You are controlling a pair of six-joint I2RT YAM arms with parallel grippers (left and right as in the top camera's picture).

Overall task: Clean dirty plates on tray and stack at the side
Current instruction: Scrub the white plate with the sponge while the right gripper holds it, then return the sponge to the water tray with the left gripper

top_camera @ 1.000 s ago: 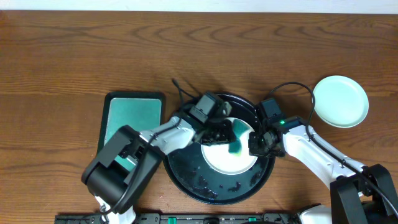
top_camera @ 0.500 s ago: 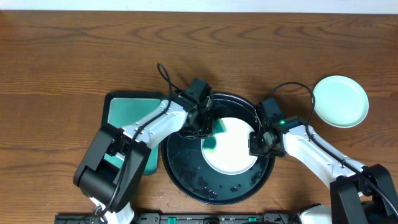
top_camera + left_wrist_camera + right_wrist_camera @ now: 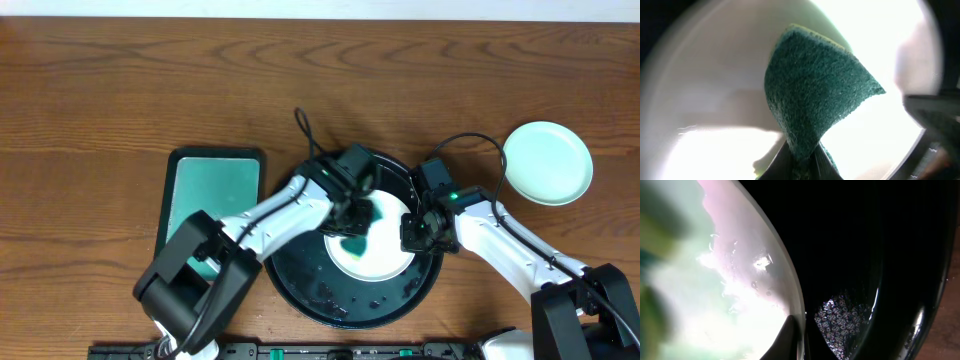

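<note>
Next, my left gripper releases the green sponge in the middle of the rectangular teal-green tray [image 3: 218, 209].
A pale plate [image 3: 382, 258] lies in the round black tray [image 3: 300, 275]. My left gripper [image 3: 354, 222] is shut on a dark teal sponge [image 3: 812, 97] and presses it on the plate's upper left part; the sponge also shows in the overhead view [image 3: 358, 230]. My right gripper [image 3: 412, 232] is shut on the plate's right rim [image 3: 792, 287], one finger above it and one below. A second mint-green plate [image 3: 547, 162] rests on the table at the far right. A third plate is not in view.
A rectangular teal-green tray [image 3: 212, 190] lies left of the black tray. Foam specks [image 3: 335, 292] sit on the black tray's floor, also seen in the right wrist view [image 3: 842, 317]. Bare wood table [image 3: 120, 90] lies behind.
My left gripper swept the sponge from the plate's middle to its left edge and back onto its upper left part. The right gripper has stayed on the rim.
</note>
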